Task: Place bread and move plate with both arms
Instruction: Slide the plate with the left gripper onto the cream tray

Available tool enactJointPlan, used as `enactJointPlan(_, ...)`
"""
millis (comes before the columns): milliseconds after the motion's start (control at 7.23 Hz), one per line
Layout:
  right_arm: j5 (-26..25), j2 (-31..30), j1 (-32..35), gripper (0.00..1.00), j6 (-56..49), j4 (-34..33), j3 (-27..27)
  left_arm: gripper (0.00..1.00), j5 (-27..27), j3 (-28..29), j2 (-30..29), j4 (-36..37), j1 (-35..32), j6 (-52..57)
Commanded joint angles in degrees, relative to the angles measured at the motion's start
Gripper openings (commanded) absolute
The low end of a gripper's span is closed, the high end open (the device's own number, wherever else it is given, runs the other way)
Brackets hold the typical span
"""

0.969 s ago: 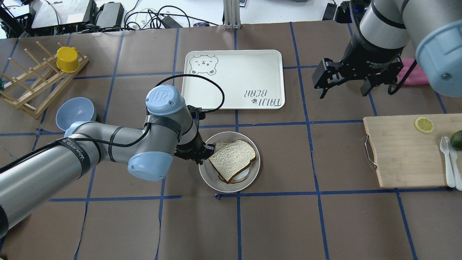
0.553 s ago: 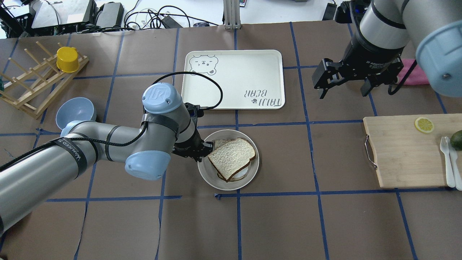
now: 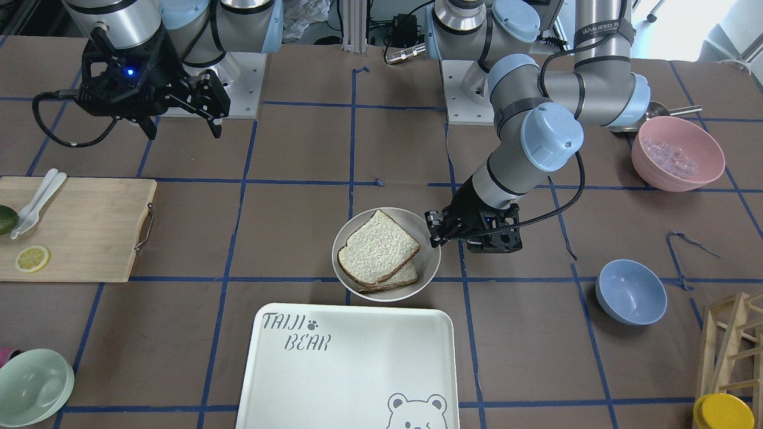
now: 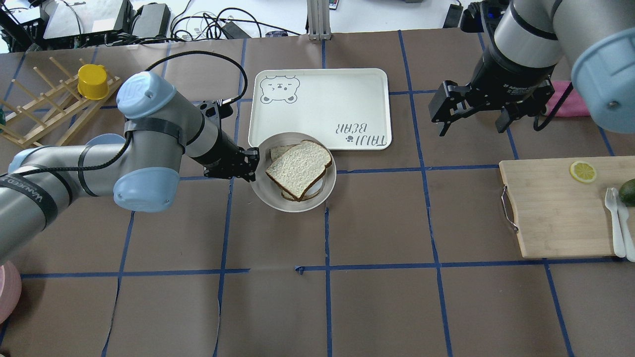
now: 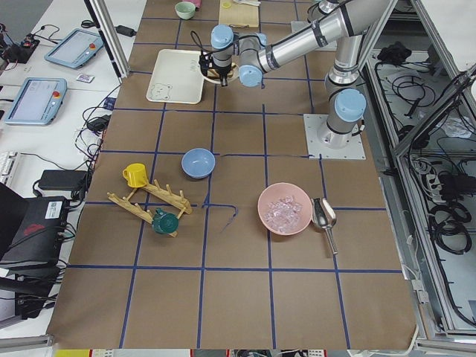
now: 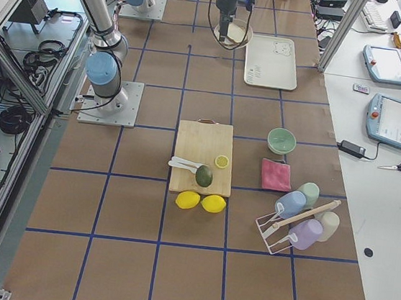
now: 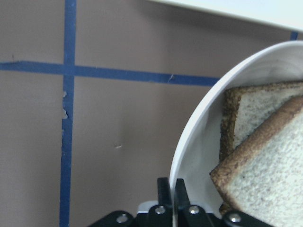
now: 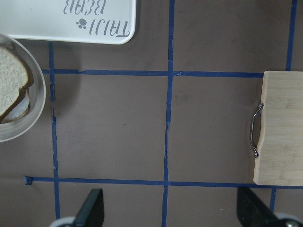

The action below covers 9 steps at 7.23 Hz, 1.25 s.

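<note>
Next, I let go of the cream-white plate with my left gripper on the tray (image 3: pixel 356 383), between the lettering and the bear drawing.
The cream-white plate (image 4: pixel 313 201) carries the pale bread slice (image 4: pixel 298 167), which lies on a second slice. The plate overlaps the near-left corner of the "TAIJI BEAR" tray (image 4: pixel 322 99). My left gripper (image 4: pixel 250 166) is shut on the plate's left rim. The left wrist view shows the fingers (image 7: pixel 163 189) pinching the rim (image 7: pixel 196 142), with the bread (image 7: pixel 265 184) beside them. My right gripper (image 4: pixel 471 116) is open and empty above the table, far right of the tray. Its wrist view shows the plate (image 8: pixel 35 118) at the left edge.
A wooden cutting board (image 4: pixel 550 208) with a lemon slice (image 4: pixel 583 171), avocado and white utensils lies at the right. A dish rack (image 4: pixel 49 114) with a yellow cup (image 4: pixel 93 82) stands at the far left. A blue bowl (image 3: pixel 630 292), pink bowl (image 3: pixel 678 154) and green bowl (image 3: pixel 33 387) stand around.
My left gripper has carried the plate with the bread away from the robot and to the left, toward the tray, and still holds it in the air. The right arm has not moved.
</note>
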Motion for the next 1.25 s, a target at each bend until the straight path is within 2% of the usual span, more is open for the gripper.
enactJointPlan(0, 0.08, 0.00, 0.00, 1.00, 0.03, 0.00, 0.00, 0.00, -1.38, 13.82, -8.33, -4.50, 0.33, -0.24)
enactJointPlan(553, 0.00, 0.09, 0.00, 1.00, 0.03, 0.00, 0.00, 0.00, -2.88, 24.85, -21.09, -1.53, -1.06, -0.95)
enactJointPlan(830, 0.00, 0.00, 0.00, 1.00, 0.03, 0.09, 0.00, 0.00, -2.96, 25.92, -26.28, 5.38, -2.21, -3.39)
enactJointPlan(1107, 0.00, 0.09, 0.00, 1.00, 0.03, 0.09, 0.00, 0.00, -2.88, 27.59, -28.93, 7.70, -3.27, -6.48)
